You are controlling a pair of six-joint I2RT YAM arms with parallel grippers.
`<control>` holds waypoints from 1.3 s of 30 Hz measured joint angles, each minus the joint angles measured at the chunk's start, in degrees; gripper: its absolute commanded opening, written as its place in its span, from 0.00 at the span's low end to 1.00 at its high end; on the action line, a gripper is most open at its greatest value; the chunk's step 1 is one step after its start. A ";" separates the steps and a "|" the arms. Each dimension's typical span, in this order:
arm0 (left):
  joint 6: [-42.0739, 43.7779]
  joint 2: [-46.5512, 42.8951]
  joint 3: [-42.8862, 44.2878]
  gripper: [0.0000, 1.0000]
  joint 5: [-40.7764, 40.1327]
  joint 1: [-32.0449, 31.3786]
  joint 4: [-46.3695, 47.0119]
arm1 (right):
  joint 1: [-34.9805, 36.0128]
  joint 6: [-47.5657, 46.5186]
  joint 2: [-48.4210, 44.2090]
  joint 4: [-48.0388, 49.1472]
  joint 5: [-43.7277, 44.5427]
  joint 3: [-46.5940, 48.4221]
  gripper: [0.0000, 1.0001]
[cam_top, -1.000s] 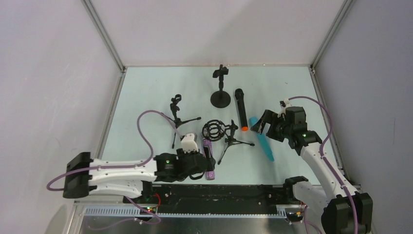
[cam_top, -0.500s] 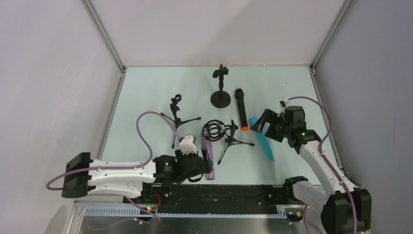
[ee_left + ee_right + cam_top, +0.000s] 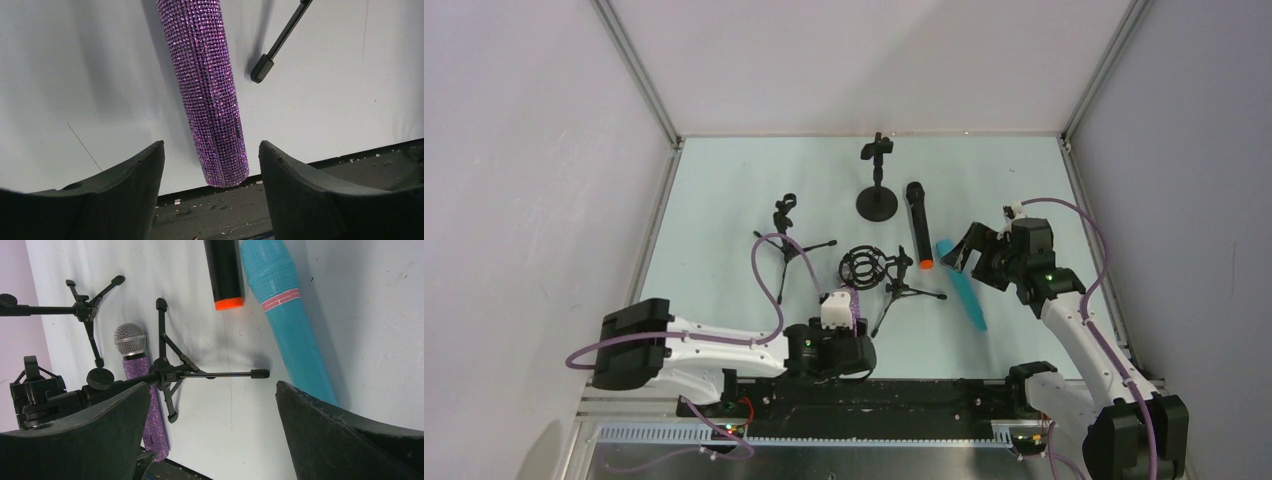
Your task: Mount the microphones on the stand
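The purple mic's bottom end is all that lies slanted between my left gripper's fingers, so next I back away, line up and grip higher up the purple mic's handle (image 3: 215, 127).
The glittery purple mic (image 3: 207, 90) lies on the table, its butt end at the front edge, between the fingers of my open left gripper (image 3: 210, 167); the jaws do not touch it. In the top view my left gripper (image 3: 849, 352) covers it. Its silver head (image 3: 130, 340) shows in the right wrist view. The cyan mic (image 3: 965, 292) and the black mic with an orange end (image 3: 917, 225) lie side by side. My right gripper (image 3: 960, 252) is open and empty above the cyan mic's (image 3: 295, 335) top end.
Three black stands are on the table: a round-base stand (image 3: 877, 192) at the back, a tripod with a clip (image 3: 786, 238) at the left, and a tripod with a shock-mount ring (image 3: 871, 268) in the middle. A black rail (image 3: 924, 392) runs along the front edge.
My left arm has swung right and turned its wrist, so the gripper now sits over the purple mic's near end and hides it from above. The right arm has barely moved.
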 measured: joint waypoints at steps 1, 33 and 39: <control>-0.22 -0.04 -0.07 0.72 0.00 0.00 0.02 | -0.02 0.00 0.00 0.00 0.04 0.00 1.00; -6.34 -8.92 -11.34 0.31 2.62 0.33 1.99 | -1.03 0.04 -0.20 -0.09 0.00 0.00 1.00; -7.02 -15.91 -15.34 0.42 3.10 0.33 1.01 | -1.03 0.22 -0.17 -0.07 -0.61 0.00 1.00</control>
